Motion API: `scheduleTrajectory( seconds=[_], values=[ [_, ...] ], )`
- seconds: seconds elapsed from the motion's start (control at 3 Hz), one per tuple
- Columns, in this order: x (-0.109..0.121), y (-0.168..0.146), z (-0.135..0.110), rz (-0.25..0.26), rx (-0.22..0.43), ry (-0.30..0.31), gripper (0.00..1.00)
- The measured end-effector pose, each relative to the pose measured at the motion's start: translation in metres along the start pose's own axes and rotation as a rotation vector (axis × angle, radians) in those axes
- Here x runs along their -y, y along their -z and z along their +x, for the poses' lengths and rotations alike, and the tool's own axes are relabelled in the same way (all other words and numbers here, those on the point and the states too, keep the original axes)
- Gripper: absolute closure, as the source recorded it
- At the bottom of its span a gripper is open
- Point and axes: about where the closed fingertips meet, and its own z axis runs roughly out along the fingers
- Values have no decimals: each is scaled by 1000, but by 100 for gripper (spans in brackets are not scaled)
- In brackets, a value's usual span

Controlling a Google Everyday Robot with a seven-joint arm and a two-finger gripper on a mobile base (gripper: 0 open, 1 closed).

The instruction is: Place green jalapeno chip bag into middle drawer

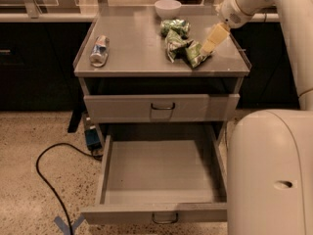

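Note:
Next, I close my gripper on the green jalapeno chip bag's end (pixel 198 54) that is farthest from the can, and leave the other end sticking out.
The green jalapeno chip bag (pixel 183 48) lies crumpled on the grey cart top, right of centre, with pale patches on its foil. A green can (pixel 175 27) lies on its side just behind it. My gripper (pixel 206 49) reaches down from the upper right, and its pale tip is at the right end of the chip bag. I cannot tell whether it touches the bag. The middle drawer (pixel 161 213) is pulled fully out below the cart and its inside is bare. The drawer front above it (pixel 161 107) is closed.
A white bowl (pixel 167 7) stands at the back of the cart top. A can (pixel 99 50) lies on its side at the left. A black cable (pixel 51 180) and a blue tape cross (pixel 68 225) are on the floor at left. My white body (pixel 271 173) fills the lower right.

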Motion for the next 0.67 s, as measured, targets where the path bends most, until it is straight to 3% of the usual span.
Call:
scheduleTrajectory(
  seconds=[0.67],
  values=[
    [-7, -35, 17, -70, 29, -48, 0]
  ],
)
